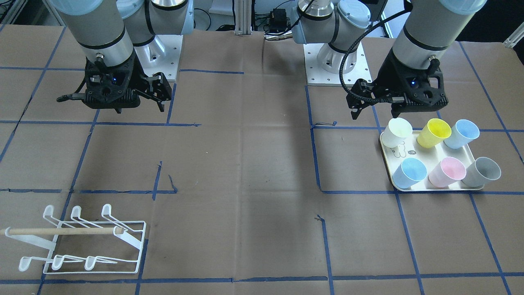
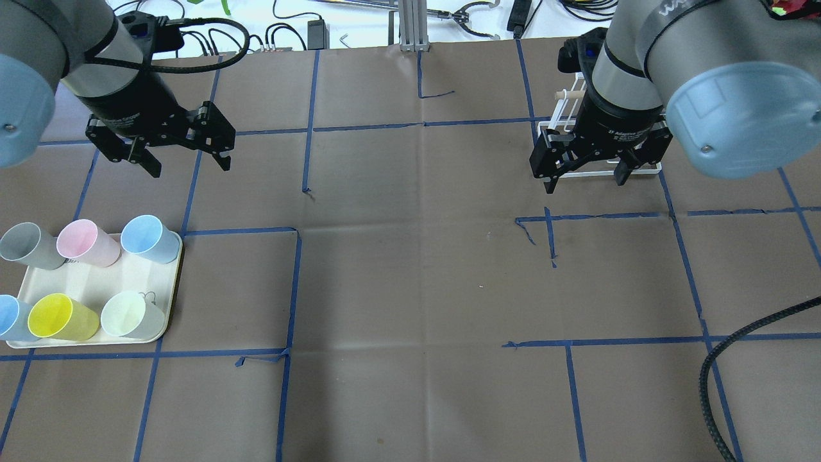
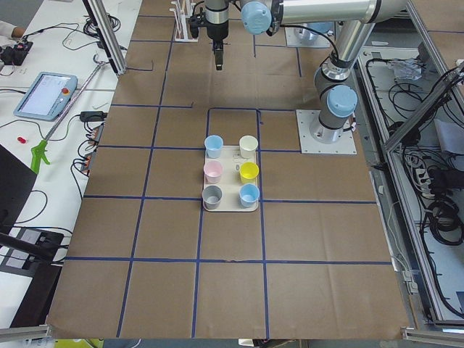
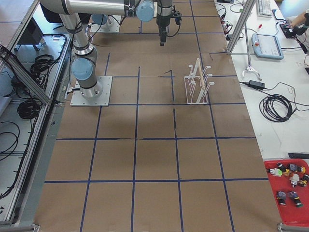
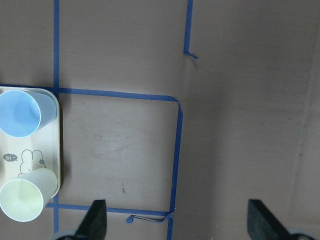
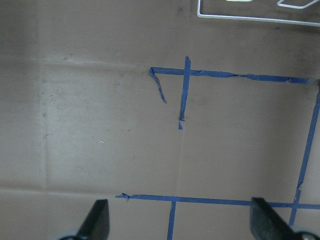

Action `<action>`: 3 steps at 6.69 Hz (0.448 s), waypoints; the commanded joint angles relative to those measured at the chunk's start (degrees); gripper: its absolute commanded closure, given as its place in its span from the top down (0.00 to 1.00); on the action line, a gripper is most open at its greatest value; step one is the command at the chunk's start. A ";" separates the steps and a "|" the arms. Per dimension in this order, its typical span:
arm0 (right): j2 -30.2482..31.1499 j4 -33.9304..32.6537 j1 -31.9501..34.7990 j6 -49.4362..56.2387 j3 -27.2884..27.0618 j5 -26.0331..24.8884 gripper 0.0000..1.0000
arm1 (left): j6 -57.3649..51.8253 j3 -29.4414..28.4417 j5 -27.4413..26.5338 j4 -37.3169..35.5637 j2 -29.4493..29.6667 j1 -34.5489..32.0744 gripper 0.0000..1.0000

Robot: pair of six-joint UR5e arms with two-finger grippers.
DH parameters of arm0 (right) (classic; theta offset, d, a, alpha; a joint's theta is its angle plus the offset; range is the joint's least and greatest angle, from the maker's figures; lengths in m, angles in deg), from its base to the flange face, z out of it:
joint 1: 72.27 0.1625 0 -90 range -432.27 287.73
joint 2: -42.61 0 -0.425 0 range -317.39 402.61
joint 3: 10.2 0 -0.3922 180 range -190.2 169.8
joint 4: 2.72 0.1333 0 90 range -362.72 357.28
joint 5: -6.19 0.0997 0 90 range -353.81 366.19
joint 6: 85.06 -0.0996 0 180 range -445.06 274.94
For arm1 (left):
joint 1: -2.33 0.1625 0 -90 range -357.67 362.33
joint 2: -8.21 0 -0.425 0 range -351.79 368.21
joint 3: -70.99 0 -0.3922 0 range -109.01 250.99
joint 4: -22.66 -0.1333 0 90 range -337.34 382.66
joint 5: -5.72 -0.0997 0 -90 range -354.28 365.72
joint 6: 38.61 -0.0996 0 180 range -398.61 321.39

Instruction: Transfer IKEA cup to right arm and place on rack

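Note:
The robot's left gripper will next close on the blue cup's rim (image 1: 401, 168) (image 5: 40, 117), beside the pink cup, at the side that faces away from the pink cup.
Several cups stand on a cream tray (image 2: 168, 301): white (image 2: 131, 314), yellow (image 2: 61, 317), pink (image 2: 86, 242), grey (image 2: 29, 245) and two blue (image 2: 149, 237). My left gripper (image 2: 190, 168) hangs open and empty above the table beside the tray. The left wrist view shows its fingertips (image 5: 97, 217) wide apart, with a blue cup (image 5: 20, 114) and the white cup (image 5: 22, 200) at the left edge. My right gripper (image 2: 584, 184) is open and empty, high in front of the white wire rack (image 1: 82, 241), which it partly hides in the overhead view.
The table is brown paper marked with a blue tape grid (image 2: 295, 289). The rack's base wire (image 6: 250, 18) shows at the top of the right wrist view. Cables and tools lie beyond the far table edge (image 2: 308, 29). Both arm bases (image 1: 337, 61) stand at the robot side.

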 commanded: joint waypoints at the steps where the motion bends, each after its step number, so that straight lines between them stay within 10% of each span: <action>1: 0.23 -0.03 0.00 -0.20 -0.30 0.02 1.00 | -8.92 3.85 0.03 -0.26 -1.72 7.03 1.00; 3: 0.06 -0.12 0.00 -0.20 -0.04 -0.24 1.00 | -18.41 5.80 0.03 -4.02 -1.30 13.89 1.00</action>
